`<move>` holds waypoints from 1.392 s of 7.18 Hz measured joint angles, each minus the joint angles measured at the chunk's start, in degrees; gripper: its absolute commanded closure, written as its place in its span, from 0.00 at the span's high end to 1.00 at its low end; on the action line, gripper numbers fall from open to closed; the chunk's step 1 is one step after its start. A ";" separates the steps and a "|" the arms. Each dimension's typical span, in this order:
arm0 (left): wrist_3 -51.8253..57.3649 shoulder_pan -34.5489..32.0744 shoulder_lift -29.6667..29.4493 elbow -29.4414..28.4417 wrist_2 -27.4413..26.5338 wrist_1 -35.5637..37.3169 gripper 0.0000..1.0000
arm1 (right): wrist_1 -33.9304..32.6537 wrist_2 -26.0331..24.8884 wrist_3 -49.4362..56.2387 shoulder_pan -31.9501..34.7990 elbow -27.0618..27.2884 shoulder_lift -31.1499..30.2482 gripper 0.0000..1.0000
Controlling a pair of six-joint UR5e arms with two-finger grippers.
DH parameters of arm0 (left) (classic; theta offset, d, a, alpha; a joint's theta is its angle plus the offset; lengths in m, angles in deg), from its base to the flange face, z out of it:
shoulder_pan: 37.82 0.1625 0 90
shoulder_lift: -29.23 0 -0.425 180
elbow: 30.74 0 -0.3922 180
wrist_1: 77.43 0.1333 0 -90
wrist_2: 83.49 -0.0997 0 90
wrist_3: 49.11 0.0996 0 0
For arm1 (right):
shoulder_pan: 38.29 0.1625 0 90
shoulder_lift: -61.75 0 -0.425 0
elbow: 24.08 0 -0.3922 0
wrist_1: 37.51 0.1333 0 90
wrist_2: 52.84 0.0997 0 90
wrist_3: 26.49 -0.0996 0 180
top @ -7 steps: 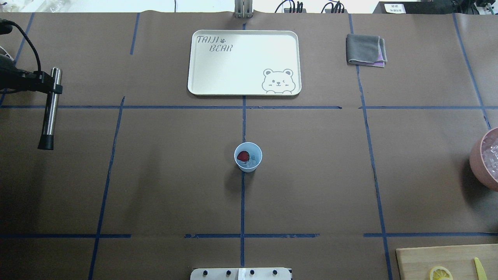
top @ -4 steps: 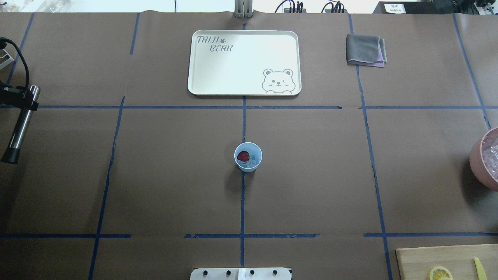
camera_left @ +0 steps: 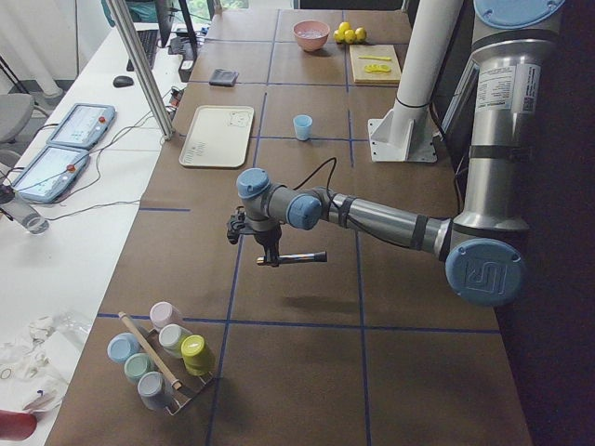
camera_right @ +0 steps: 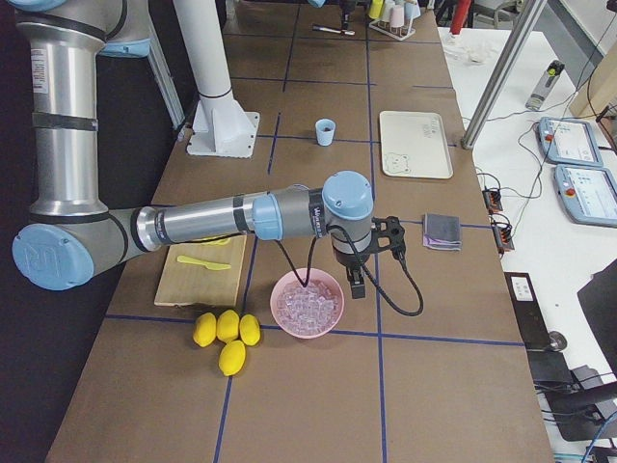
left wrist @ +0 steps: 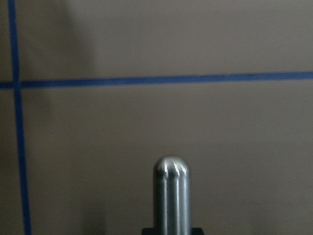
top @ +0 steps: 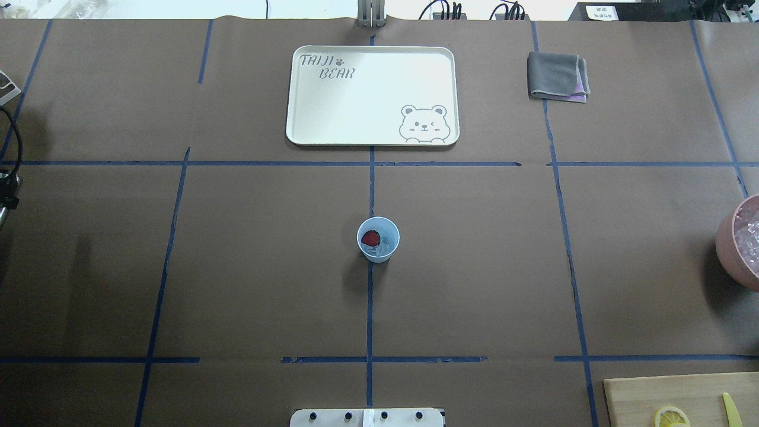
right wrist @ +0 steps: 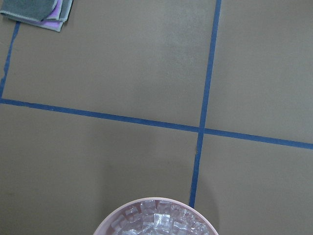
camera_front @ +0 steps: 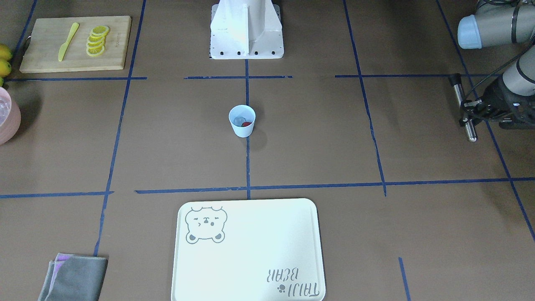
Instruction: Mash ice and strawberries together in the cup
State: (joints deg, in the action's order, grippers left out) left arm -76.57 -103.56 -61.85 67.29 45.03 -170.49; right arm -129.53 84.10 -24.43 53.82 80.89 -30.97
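Note:
My left gripper is to release the steel muddler on the table (camera_front: 485, 133), along the blue line under my left arm.
The pale blue cup (top: 378, 239) stands upright at the table's middle, and also shows in the front view (camera_front: 242, 121). Inside it lie a red strawberry (top: 370, 238) and a few clear ice cubes (top: 384, 246). My left gripper (camera_front: 469, 110) is far off to the cup's left, near the overhead view's left edge. It is shut on a steel muddler (camera_front: 464, 106) with a black end, held above the table. The muddler's rounded steel tip fills the bottom of the left wrist view (left wrist: 171, 191). My right gripper (camera_right: 359, 278) hangs beside the pink ice bowl (camera_right: 307, 304); I cannot tell whether it is open.
A white bear tray (top: 332, 112) lies behind the cup and a folded grey cloth (top: 558, 76) at the back right. The pink bowl of ice (top: 738, 243) is at the right edge. A cutting board (top: 664, 391) holds lemon slices. A rack of bottles (camera_left: 158, 358) stands at the left end.
My left arm has carried the muddler leftward, almost out of the overhead view. The cup and its contents have not moved.

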 measured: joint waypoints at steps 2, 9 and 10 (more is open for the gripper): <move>2.03 -1.25 -0.11 -5.11 -0.03 -3.31 0.00 | 0.00 0.00 -0.05 -0.02 0.05 0.00 0.99; 3.96 -1.88 -2.50 -17.88 -0.19 -17.13 0.00 | 0.00 0.15 -0.17 -0.32 0.05 0.00 0.99; 4.79 -2.13 -2.47 -17.98 -0.22 -17.15 0.00 | 0.00 0.16 -0.17 -0.33 0.05 0.00 0.99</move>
State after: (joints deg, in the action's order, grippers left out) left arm -71.78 -105.68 -64.31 49.31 44.81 -187.64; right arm -129.53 84.26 -24.61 53.49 80.95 -30.97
